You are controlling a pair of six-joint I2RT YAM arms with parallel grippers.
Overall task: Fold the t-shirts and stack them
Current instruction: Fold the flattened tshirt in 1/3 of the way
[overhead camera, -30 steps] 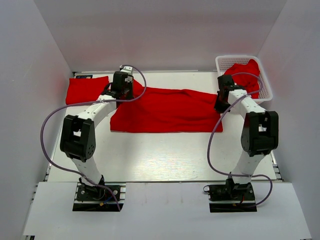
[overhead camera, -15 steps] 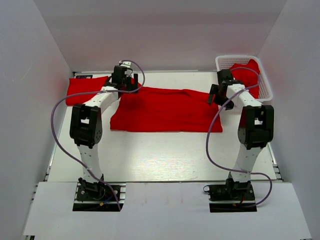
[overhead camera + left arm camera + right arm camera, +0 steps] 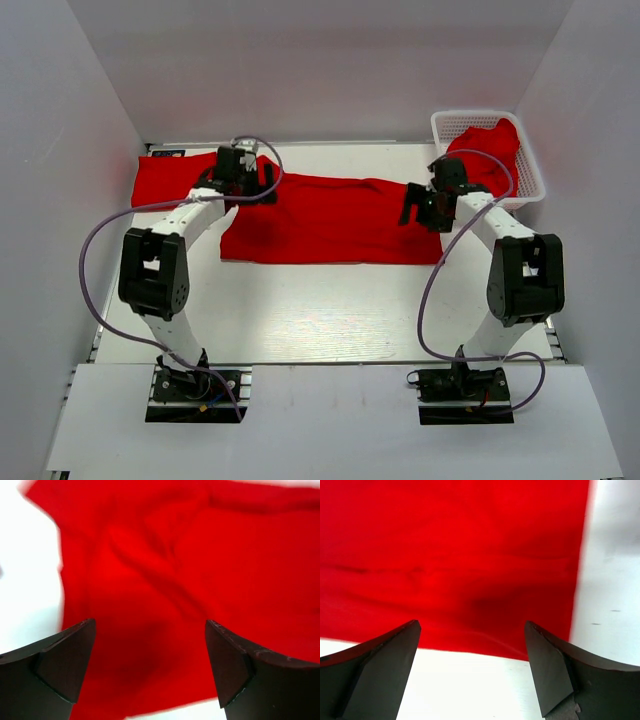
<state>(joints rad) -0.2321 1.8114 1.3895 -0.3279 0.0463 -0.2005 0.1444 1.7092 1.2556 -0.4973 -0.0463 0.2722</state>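
Note:
My left gripper needs to grip the far corner [image 3: 263, 160] [image 3: 36, 496] of the long red t-shirt, at the end next to the folded t-shirt.
A long red t-shirt [image 3: 330, 222] lies flat across the middle of the table, folded into a wide band. My left gripper [image 3: 247, 190] hovers open over its back left corner. In the left wrist view its fingers [image 3: 65, 667] stand wide apart over the red cloth [image 3: 190, 565], with nothing between them. My right gripper [image 3: 422, 208] is open over the shirt's right end. The right wrist view shows the cloth's edge [image 3: 470, 555] and bare table under its spread fingers [image 3: 560, 672]. A second red t-shirt [image 3: 165, 180] lies folded at the back left.
A white mesh basket [image 3: 470, 117] stands at the back right with a crumpled red t-shirt [image 3: 492, 150] in it. White walls close in the table [image 3: 320, 310] on the left, back and right. Purple cables loop beside both arms.
Both grippers have opened above the long shirt. The left one has shifted a little left, and the right one has moved left and nearer over the shirt's right end.

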